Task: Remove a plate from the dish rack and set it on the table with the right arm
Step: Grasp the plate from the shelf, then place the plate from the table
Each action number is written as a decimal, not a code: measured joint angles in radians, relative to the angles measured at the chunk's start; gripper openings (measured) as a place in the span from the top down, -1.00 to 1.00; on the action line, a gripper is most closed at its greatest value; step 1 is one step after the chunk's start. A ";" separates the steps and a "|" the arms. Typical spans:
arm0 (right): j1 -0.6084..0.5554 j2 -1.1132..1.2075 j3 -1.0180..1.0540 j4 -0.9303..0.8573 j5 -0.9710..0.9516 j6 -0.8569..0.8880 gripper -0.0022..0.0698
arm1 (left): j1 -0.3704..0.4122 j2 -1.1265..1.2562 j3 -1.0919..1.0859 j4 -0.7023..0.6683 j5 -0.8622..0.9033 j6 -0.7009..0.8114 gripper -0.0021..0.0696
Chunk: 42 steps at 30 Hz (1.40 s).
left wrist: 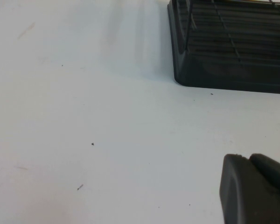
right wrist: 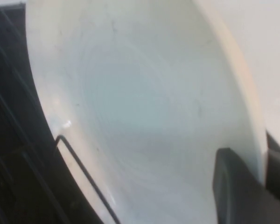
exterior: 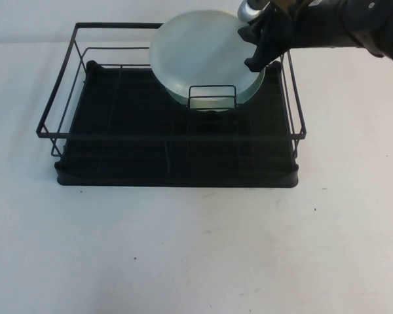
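Observation:
My right gripper is going to let go of the white plate on the bare table [exterior: 196, 233] close in front of the black dish rack.
The white plate [exterior: 196, 55] stands tilted on edge at the back of the black dish rack [exterior: 118, 154], behind the small wire plate holder [exterior: 211, 87]. A greenish plate rim [exterior: 254, 88] shows just behind and below it. My right gripper [exterior: 259, 47] reaches in from the upper right and is shut on the white plate's right rim. In the right wrist view the plate [right wrist: 144, 93] fills the picture, with one finger of my right gripper [right wrist: 257, 161] on each side of its cream rim. My left gripper [left wrist: 248, 159] is shut and empty over the white table [left wrist: 84, 116].
The rack's wire frame [exterior: 170, 136] rises around the ribbed tray. The rack's corner [left wrist: 224, 60] shows in the left wrist view. Bare white table [exterior: 196, 248] lies in front of the rack and on both sides of it. A holder wire [right wrist: 84, 173] crosses the plate's lower edge.

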<state>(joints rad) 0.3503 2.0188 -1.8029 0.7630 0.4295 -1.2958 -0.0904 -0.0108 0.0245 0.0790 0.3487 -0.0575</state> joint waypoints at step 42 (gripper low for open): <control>0.119 -0.436 0.657 -0.105 0.451 1.047 0.82 | 0.000 0.000 0.000 0.000 0.000 0.000 0.95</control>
<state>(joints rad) 0.4692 1.5831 -1.1459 0.6583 0.8805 -0.2486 -0.0904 -0.0108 0.0245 0.0790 0.3487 -0.0575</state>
